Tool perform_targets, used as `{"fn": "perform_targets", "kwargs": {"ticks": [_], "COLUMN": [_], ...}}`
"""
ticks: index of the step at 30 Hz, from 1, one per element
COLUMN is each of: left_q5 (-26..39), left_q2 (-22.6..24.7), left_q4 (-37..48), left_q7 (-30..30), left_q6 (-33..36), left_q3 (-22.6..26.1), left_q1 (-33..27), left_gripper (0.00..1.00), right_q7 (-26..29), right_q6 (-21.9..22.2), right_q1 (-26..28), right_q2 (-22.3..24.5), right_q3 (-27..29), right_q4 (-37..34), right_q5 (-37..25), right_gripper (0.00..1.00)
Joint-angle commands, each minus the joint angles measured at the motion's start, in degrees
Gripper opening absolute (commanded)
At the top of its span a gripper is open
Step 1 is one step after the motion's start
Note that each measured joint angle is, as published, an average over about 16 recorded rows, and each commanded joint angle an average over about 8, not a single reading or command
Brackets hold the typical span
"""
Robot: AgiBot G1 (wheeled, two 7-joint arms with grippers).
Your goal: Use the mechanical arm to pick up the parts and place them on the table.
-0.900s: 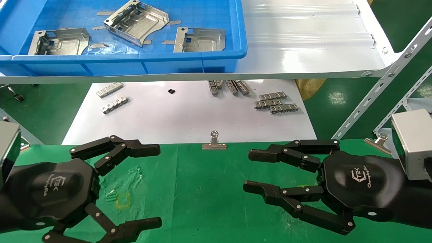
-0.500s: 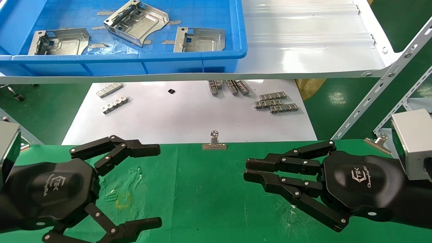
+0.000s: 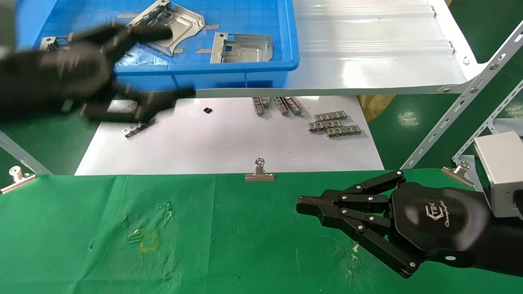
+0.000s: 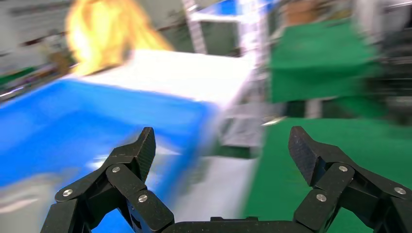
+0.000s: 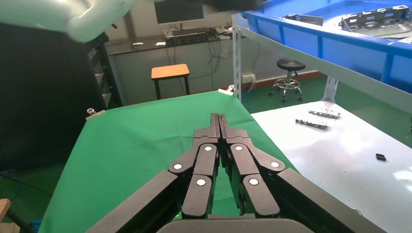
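Observation:
Next, I close my left gripper on the narrow edge strip [image 3: 148,13] of the tilted silver part in the middle of the blue bin.
Three silver stamped parts lie in a blue bin [image 3: 229,65] on the shelf: one at the right [image 3: 241,48], one tilted in the middle [image 3: 179,24], and one at the left [image 3: 49,43] mostly hidden behind my left gripper. My left gripper [image 3: 175,63] is open and empty. It is raised in front of the bin's near left wall and motion-blurred, and its spread fingers also show in the left wrist view [image 4: 222,145]. My right gripper [image 3: 302,204] is shut and empty, held well above the green table [image 3: 229,237] at the right, with fingertips pressed together in the right wrist view [image 5: 218,119].
A white sheet [image 3: 229,143] below the shelf holds comb-like metal strips [image 3: 333,124] and a small black piece [image 3: 207,110]. Binder clips [image 3: 259,170] pin the cloth's far edge. A glossy white shelf [image 3: 367,49] and a slanted metal brace [image 3: 461,106] stand at the right.
My left gripper has lifted from the table's front left up and away to the blue bin, still open. My right gripper's fingers have closed fully together.

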Motion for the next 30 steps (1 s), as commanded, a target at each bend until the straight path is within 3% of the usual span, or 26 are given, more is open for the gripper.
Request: {"fn": "perform_targets", "kwargs": {"ticks": [1, 6, 7, 14, 15, 22, 30], "left_q5": [4.57, 13.83, 14.94, 20.46, 21.02, 22.4, 22.95], "left_q2": [2.97, 10.57, 11.77, 16.89, 17.25, 19.36, 19.72], "left_q4": [5.44, 23.07, 26.08, 40.44, 41.61, 46.54, 50.21], "left_q7": [-0.32, 0.7, 0.84, 2.52, 2.98, 6.78, 7.19], "left_q6": [-1.48, -7.68, -8.92, -15.61, -16.37, -21.14, -22.56], "left_q3": [2.07, 6.5, 7.01, 9.83, 10.14, 10.76, 11.06], "left_q1": [-6.58, -17.72, -19.23, -25.98, -26.44, -26.94, -28.55], "left_gripper": [1.0, 1.0, 0.92, 0.05, 0.0, 0.0, 0.0], "right_q7": [0.0, 0.0, 0.0, 0.0, 0.0, 0.0, 0.0], "right_q6": [0.0, 0.0, 0.0, 0.0, 0.0, 0.0, 0.0], "right_q1": [0.0, 0.0, 0.0, 0.0, 0.0, 0.0, 0.0], "right_q2": [0.0, 0.0, 0.0, 0.0, 0.0, 0.0, 0.0], "right_q3": [0.0, 0.0, 0.0, 0.0, 0.0, 0.0, 0.0], "right_q4": [0.0, 0.0, 0.0, 0.0, 0.0, 0.0, 0.0], "right_q5": [0.0, 0.0, 0.0, 0.0, 0.0, 0.0, 0.0], "right_gripper": [0.0, 0.03, 0.15, 0.99, 1.0, 1.0, 1.0]}}
